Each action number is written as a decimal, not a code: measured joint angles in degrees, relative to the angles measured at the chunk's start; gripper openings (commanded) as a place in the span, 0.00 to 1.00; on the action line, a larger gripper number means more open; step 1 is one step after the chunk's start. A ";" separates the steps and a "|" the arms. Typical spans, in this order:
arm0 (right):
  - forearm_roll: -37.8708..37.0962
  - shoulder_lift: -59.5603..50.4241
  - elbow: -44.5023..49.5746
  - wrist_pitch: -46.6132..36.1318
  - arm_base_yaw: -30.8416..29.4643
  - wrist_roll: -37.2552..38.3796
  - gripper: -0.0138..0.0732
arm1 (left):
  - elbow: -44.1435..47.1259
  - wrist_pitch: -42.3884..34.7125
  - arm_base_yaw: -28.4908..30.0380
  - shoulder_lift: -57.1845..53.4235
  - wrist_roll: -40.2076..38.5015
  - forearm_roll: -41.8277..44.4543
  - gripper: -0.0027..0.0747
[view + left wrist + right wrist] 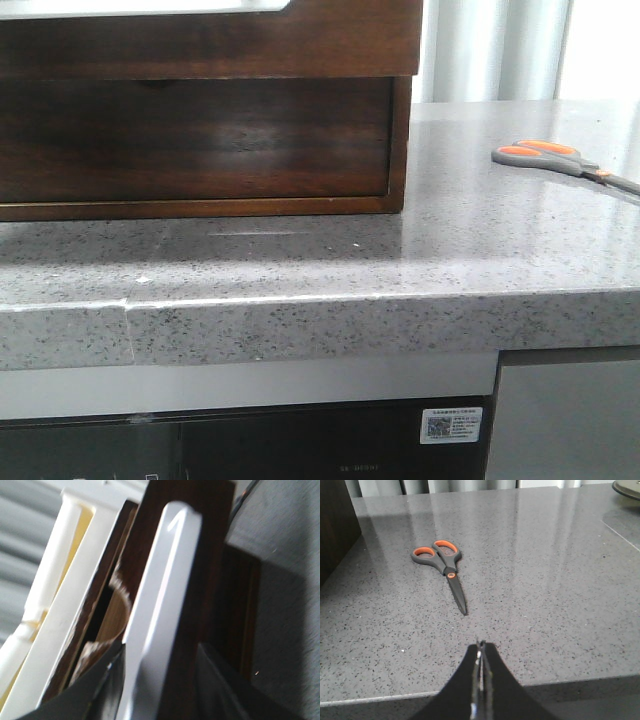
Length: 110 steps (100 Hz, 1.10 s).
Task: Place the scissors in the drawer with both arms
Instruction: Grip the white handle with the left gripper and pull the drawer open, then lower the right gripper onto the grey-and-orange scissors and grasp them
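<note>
The scissors' grey handles meet the blades at the scissors' joint [591,170] [450,570]. My right gripper should go there next and close on it.
The scissors [560,160], grey handles lined in orange, lie flat on the grey stone counter at the right; neither gripper shows in the front view. In the right wrist view the scissors [442,562] lie ahead of my right gripper [480,645], blades pointing towards it. That gripper is shut and empty, over the counter's front edge. In the left wrist view my left gripper [160,650] is open, and its black fingers [100,685] straddle the white handle [165,580] of the dark wooden drawer front [200,555]. I cannot tell whether they touch it.
A dark wooden cabinet [200,140] stands on the counter [300,260] at the left and back. A cream-white rack [65,580] lies beside the drawer front. A dark round object [627,487] sits at the counter's far corner. An appliance front lies below the counter edge.
</note>
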 measured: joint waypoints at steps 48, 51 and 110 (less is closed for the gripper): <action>0.00 10.69 -8.60 4.24 3.99 0.00 0.27 | 0.18 -8.39 0.00 -5.43 -2.90 -9.48 0.43; 0.00 12.52 -9.77 4.33 4.30 0.00 0.33 | 0.18 -8.39 0.00 -6.12 -3.82 -10.30 0.43; 0.00 60.81 -49.61 21.34 5.80 -0.62 0.51 | 0.18 -0.54 0.00 -18.30 -8.02 -19.16 0.43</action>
